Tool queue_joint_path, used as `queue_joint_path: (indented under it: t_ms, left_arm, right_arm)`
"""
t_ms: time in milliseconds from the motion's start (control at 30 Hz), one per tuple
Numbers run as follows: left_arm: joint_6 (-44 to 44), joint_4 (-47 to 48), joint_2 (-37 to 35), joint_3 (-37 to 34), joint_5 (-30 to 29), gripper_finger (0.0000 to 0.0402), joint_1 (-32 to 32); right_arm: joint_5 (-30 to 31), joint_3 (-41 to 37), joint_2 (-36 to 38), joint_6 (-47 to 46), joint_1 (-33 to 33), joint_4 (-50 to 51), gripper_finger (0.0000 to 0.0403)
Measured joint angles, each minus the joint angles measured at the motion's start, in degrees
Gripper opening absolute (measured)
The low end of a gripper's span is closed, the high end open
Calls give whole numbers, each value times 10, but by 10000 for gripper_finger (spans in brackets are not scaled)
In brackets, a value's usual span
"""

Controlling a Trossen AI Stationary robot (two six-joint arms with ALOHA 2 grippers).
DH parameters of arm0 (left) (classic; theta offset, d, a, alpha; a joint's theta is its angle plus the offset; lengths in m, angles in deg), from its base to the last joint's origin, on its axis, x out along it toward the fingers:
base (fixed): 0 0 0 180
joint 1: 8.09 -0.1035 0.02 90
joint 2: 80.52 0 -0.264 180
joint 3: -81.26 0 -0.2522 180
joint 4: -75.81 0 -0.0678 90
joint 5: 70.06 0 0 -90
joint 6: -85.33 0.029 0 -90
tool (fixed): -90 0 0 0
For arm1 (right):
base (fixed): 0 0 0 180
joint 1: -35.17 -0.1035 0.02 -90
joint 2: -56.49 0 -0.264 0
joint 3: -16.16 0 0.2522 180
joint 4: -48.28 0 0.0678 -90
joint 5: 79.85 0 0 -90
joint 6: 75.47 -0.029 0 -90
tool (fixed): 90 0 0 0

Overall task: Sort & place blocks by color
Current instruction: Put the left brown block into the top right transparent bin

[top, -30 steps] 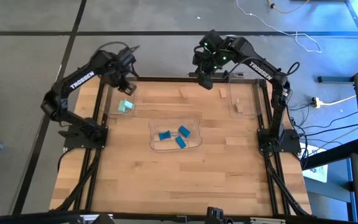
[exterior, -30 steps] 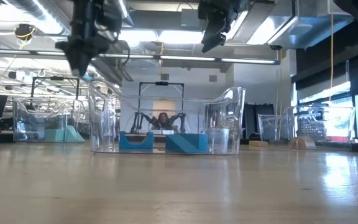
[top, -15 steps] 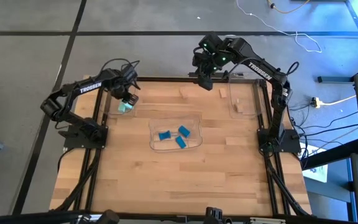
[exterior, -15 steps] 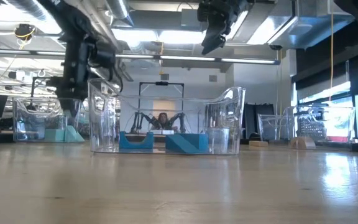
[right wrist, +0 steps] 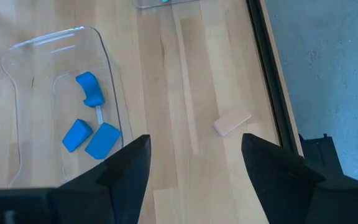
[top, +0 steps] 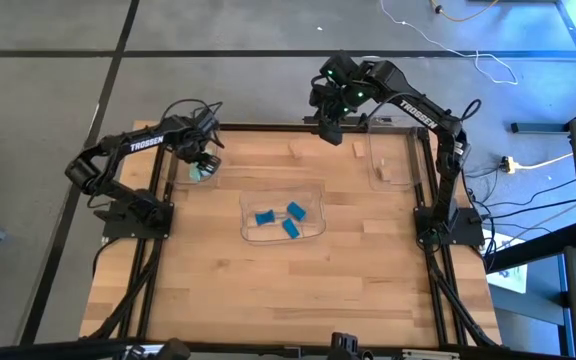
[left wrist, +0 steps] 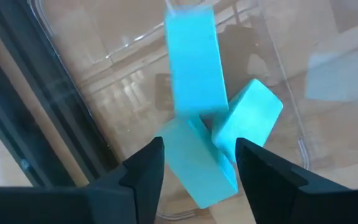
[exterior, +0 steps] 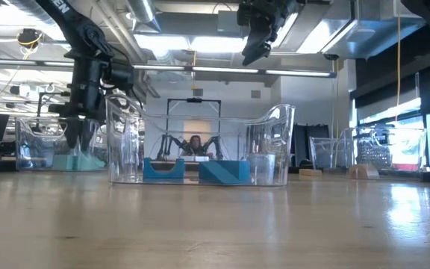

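The robot's right gripper needs to close on the near end (top: 297, 153) (right wrist: 223, 127) of the loose tan block lying straight behind the centre tray.
Three pale mint blocks (left wrist: 197, 124) lie heaped in the clear left tray (top: 180, 180), one leaning on the other two. My left gripper (left wrist: 197, 171) hangs open just above them, a finger on either side of the nearest block; in the high view it (top: 204, 160) covers most of the heap. Three bright blue blocks (top: 280, 216) lie in the centre tray (top: 248, 205). Two tan blocks (top: 295, 151) (top: 357, 150) lie flat on the table near its far edge, and another (top: 385, 173) lies in the right tray. My right gripper (top: 328, 128) is open, high over the far edge.
The centre tray (exterior: 200, 149) stands in the middle of the table with the side trays (exterior: 51, 149) (exterior: 349, 153) behind it. A black frame rail (right wrist: 272, 93) runs along the table edge beside the loose tan block (right wrist: 232, 123). Bare wood fills the near half.
My left gripper has come down from high above the far left corner, moving toward the near edge, and now hangs low over the left tray and the mint blocks. One mint block has just been let go into the left tray; the other blocks have not visibly moved.
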Motion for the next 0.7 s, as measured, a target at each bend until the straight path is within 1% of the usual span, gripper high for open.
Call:
queue_joint_path:
  t_ms: [133,233,433,600,667,700]
  left_arm:
    - [9,3,0,8,0,191,0]
    - [15,9,0,35,-8,192,0]
    - [50,56,0,133,-61,193,0]
    - [71,82,0,215,-63,193,1]
    - [75,93,0,244,-62,193,1]
    - [75,97,-1,257,-62,193,2]
  right_arm:
    - [0,0,0,-3,0,0,252]
    - [-1,1,-4,-5,0,-3,252]
    - [-19,1,-31,-7,-2,-17,252]
    - [-16,1,-71,-29,-2,-34,252]
    - [0,1,-90,-59,-2,-36,252]
    - [19,1,-100,-81,-2,-37,252]
